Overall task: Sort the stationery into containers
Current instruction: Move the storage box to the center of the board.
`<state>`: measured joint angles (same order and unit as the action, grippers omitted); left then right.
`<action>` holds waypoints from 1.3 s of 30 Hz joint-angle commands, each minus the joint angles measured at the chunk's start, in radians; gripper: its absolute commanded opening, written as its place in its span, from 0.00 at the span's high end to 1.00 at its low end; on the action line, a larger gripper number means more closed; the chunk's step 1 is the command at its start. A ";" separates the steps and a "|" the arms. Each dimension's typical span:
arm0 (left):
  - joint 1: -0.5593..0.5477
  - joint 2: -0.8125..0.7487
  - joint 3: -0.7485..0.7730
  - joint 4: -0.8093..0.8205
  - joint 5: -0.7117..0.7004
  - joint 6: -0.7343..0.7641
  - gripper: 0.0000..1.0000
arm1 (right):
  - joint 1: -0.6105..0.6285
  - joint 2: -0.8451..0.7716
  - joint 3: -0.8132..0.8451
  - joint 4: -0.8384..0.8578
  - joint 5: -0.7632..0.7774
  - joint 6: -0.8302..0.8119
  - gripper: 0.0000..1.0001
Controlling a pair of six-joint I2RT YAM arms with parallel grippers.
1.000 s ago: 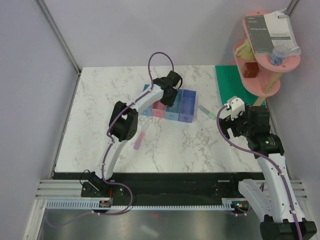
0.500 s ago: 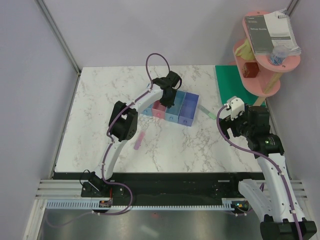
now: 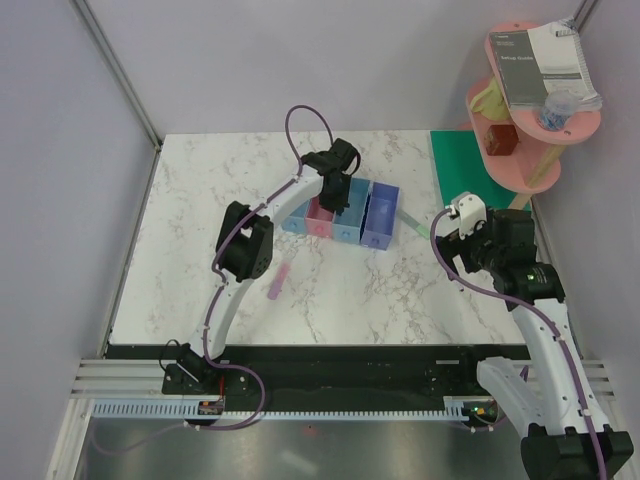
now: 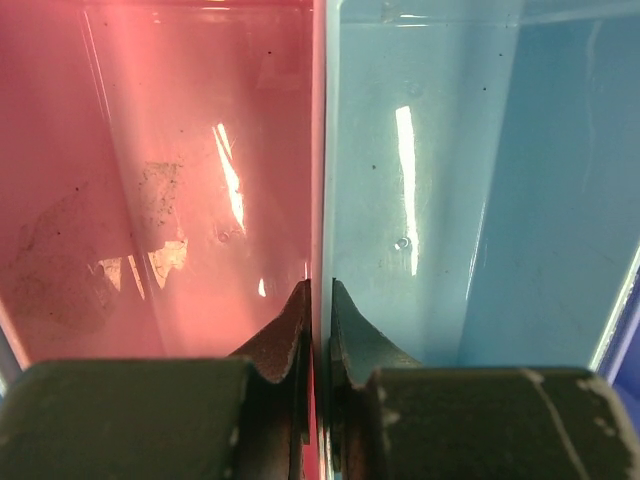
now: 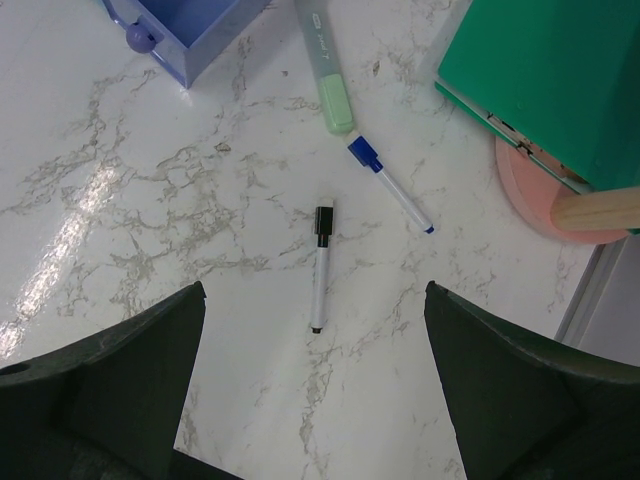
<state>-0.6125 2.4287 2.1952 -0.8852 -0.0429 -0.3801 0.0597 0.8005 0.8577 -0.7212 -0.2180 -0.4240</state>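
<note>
The robot's right gripper will next go to the pastel green marker's solid green end (image 3: 422, 232) (image 5: 333, 90), next to the blue-capped pen, and close there.
The row of joined bins (image 3: 345, 232) stands mid-table: light blue, pink (image 3: 319, 214), light blue, dark blue (image 3: 381, 215). My left gripper (image 3: 337, 196) is shut on the wall between the pink bin (image 4: 160, 150) and the light blue bin (image 4: 440, 170); both look empty in the left wrist view (image 4: 318, 287). My right gripper (image 3: 450, 236) is open and empty, above the table (image 5: 315, 290). Below it lie a black-capped pen (image 5: 319, 268), a blue-capped pen (image 5: 391, 186) and a pastel green marker (image 5: 326, 72). A pink marker (image 3: 278, 281) lies left of centre.
The green mat (image 3: 462, 165) lies at the back right, on the bottom tier of the pink shelf (image 3: 520, 150), which holds a spiral booklet (image 3: 545, 65) on top. The shelf's base (image 5: 530, 190) and the mat's corner (image 5: 560, 70) are close to the pens. The dark blue bin's corner (image 5: 185, 35) is near the green marker.
The left gripper has closed on the bin wall and the row of bins has shifted slightly to the right. The right gripper has barely moved.
</note>
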 commanded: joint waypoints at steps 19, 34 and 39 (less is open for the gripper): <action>0.049 0.093 0.043 -0.044 -0.015 -0.289 0.98 | 0.000 0.091 0.049 0.002 0.020 -0.010 0.02; 0.051 0.150 0.089 -0.054 0.038 -0.338 0.98 | 0.002 0.115 0.043 0.003 0.025 -0.016 0.02; 0.050 0.153 0.097 -0.040 0.080 -0.326 0.98 | 0.000 0.114 0.041 0.006 0.017 -0.012 0.02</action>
<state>-0.5743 2.4939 2.2944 -0.9150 -0.0933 -0.6174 0.0597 0.9176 0.8684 -0.7269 -0.2028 -0.4320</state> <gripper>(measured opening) 0.119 0.982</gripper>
